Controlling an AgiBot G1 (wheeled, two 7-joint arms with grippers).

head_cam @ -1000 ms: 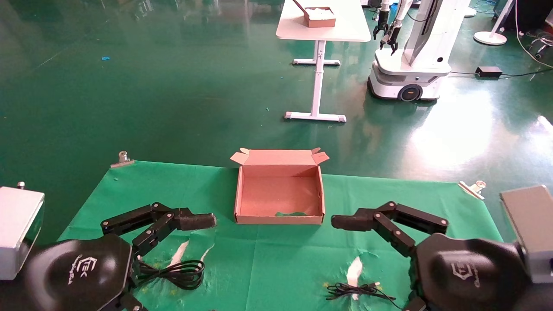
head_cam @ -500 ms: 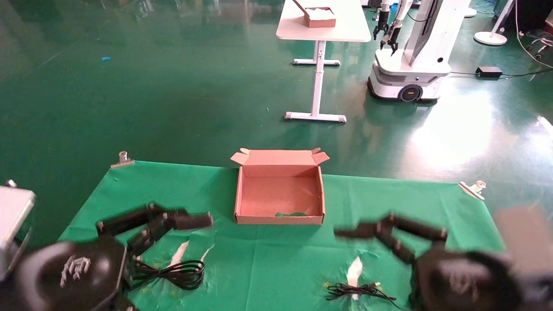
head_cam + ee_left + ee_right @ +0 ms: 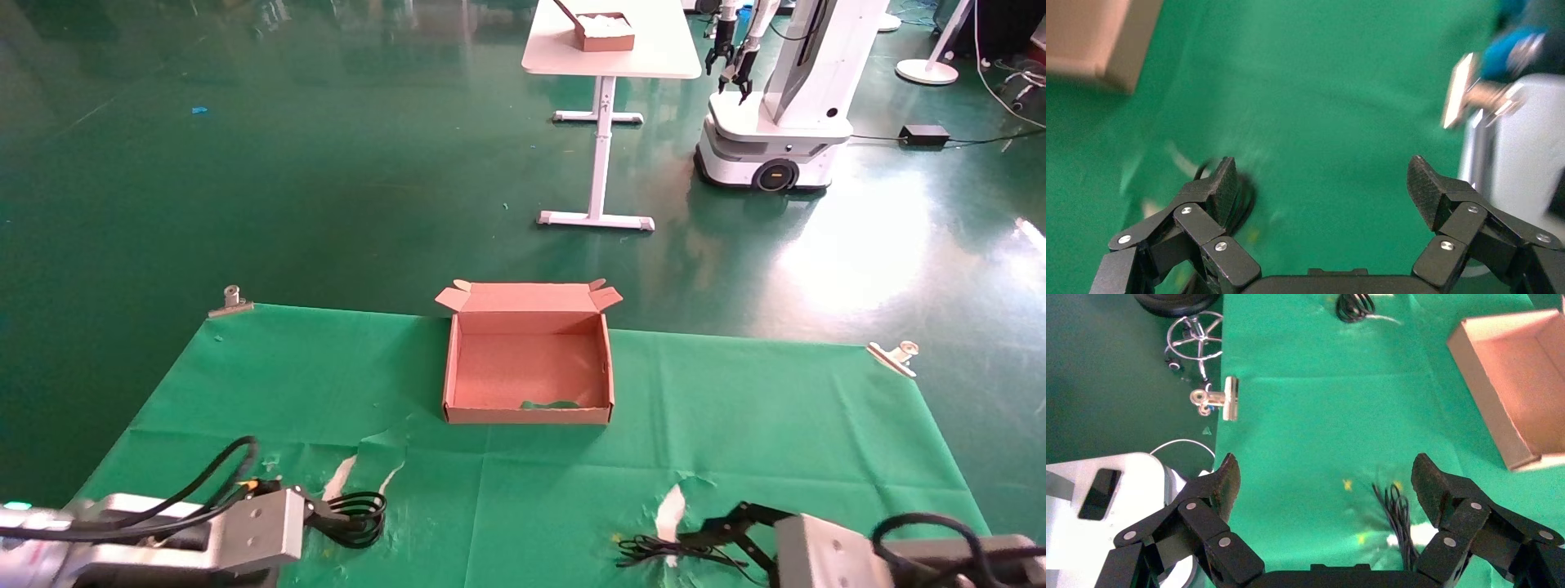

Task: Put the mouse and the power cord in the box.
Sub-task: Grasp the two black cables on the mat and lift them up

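Note:
The left gripper will close on the power cord's narrow middle (image 3: 328,521), where the cord bunches at the wide loops' base.
The box (image 3: 527,367) lies open and empty at the middle of the green cloth, its lid folded back; it also shows as the box (image 3: 1529,386) in the right wrist view. The looped power cord (image 3: 353,517) lies near the front left. My left gripper (image 3: 1322,187) hovers open just beside the power cord (image 3: 1245,196), nothing between its fingers. A thin black wire bundle (image 3: 666,549) lies front right. My right gripper (image 3: 1324,481) is open over the cloth next to that wire (image 3: 1400,514). The mouse itself is hidden.
Metal clips (image 3: 232,300) (image 3: 895,356) pin the cloth's far corners. White tears (image 3: 672,510) show in the cloth near the front. Beyond the table stand a white desk (image 3: 609,57) with a small carton and another robot (image 3: 772,122).
Both arms have dropped from in front of the box to the table's near edge, the left one by the power cord and the right one by the thin wire.

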